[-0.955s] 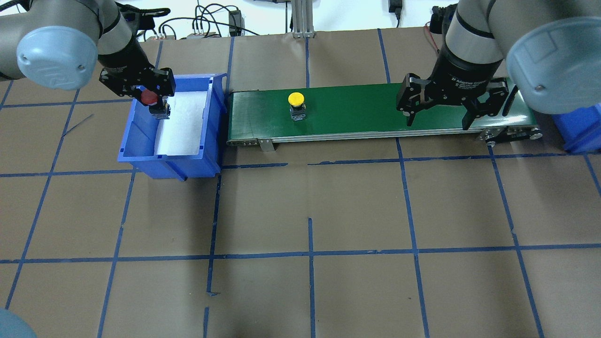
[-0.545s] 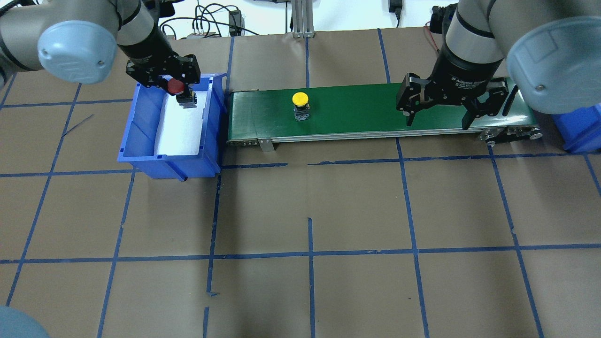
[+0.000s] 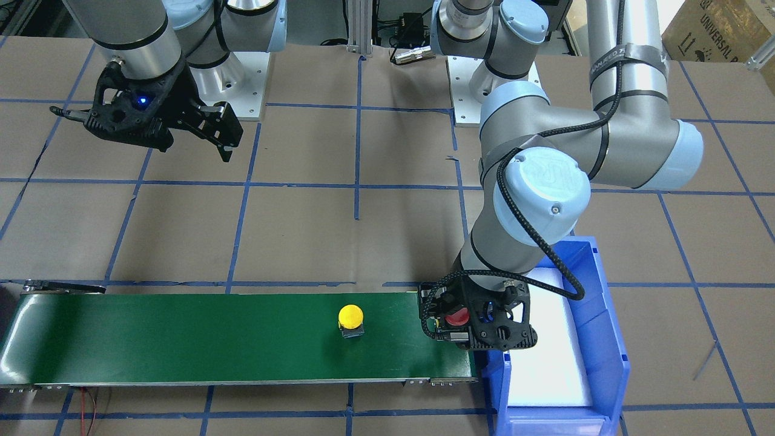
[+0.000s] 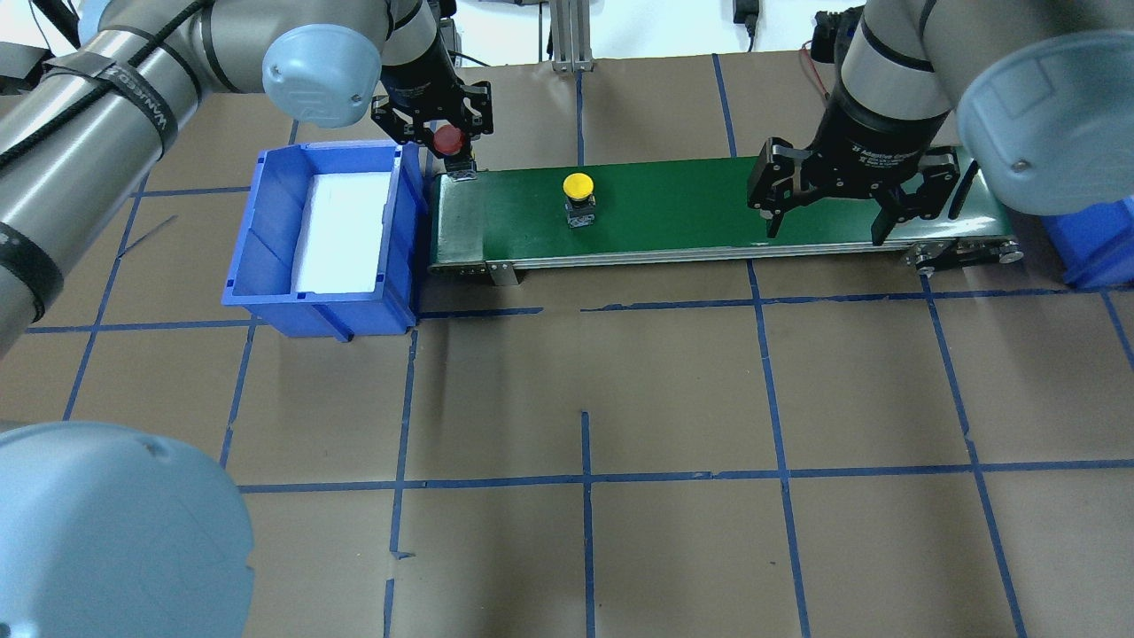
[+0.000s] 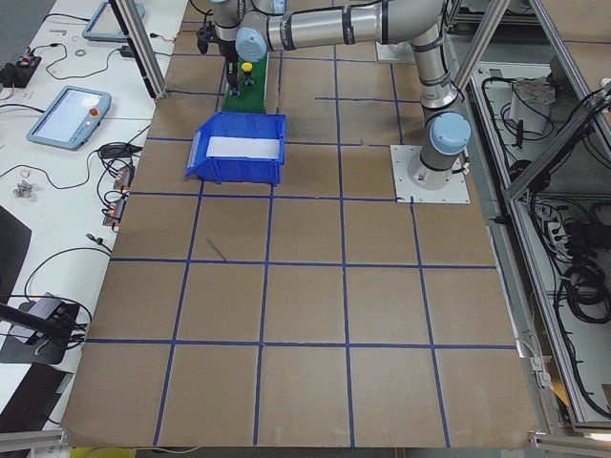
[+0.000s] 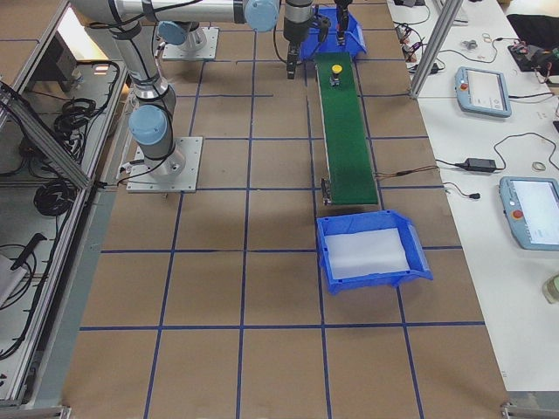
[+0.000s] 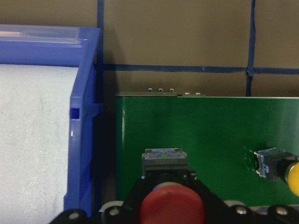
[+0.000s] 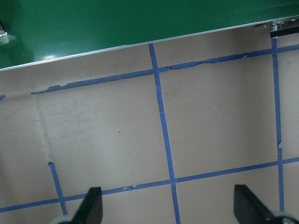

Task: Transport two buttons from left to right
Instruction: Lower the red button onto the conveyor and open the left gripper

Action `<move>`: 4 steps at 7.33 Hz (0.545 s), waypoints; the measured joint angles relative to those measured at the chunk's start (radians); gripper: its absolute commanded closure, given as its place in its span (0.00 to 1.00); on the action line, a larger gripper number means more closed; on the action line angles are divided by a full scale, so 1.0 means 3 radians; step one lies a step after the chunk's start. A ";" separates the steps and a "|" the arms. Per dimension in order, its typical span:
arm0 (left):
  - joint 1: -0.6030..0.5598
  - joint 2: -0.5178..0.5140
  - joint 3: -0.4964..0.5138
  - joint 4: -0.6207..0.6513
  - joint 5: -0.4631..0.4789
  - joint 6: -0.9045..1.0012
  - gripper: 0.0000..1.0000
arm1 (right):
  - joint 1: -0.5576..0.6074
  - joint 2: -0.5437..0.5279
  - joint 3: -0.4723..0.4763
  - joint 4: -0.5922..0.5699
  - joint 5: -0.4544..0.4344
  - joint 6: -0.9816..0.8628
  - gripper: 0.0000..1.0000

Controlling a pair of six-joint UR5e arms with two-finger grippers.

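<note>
My left gripper is going to release the red button, now held just above the belt, on the green conveyor belt's end (image 3: 454,327) (image 7: 150,165) beside the blue bin.
My left gripper (image 4: 450,152) is shut on the red button (image 4: 448,139) and holds it just above the left end of the green conveyor belt (image 4: 673,208), beside the blue bin (image 4: 266,230). In the left wrist view the red cap (image 7: 172,207) sits between my fingers with its grey base (image 7: 164,161) over the belt. The yellow button (image 4: 578,186) stands upright on the belt, a little to the right; it also shows in the front view (image 3: 350,316). My right gripper (image 4: 827,232) is open and empty, hovering over the open table in front of the belt.
The blue bin holds a white foam liner (image 4: 341,230) and nothing else. A second blue bin (image 4: 1094,248) sits past the belt's right end. Brown paper with blue tape lines covers the table (image 4: 585,399).
My left gripper has carried the red button to the right, from over the blue bin to over the belt's left end. The yellow button has shifted slightly right along the belt. The right arm has not moved.
</note>
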 measured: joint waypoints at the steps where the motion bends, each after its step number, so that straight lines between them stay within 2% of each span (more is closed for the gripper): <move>1: -0.0009 0.0002 -0.0050 0.0005 0.0012 0.0020 0.60 | 0.0000 0.0001 0.0003 -0.0002 -0.0003 0.0000 0.00; 4: -0.0013 0.0077 -0.0384 0.0150 0.0032 0.0178 0.59 | 0.0000 -0.0002 0.0037 -0.0003 -0.0014 0.0000 0.00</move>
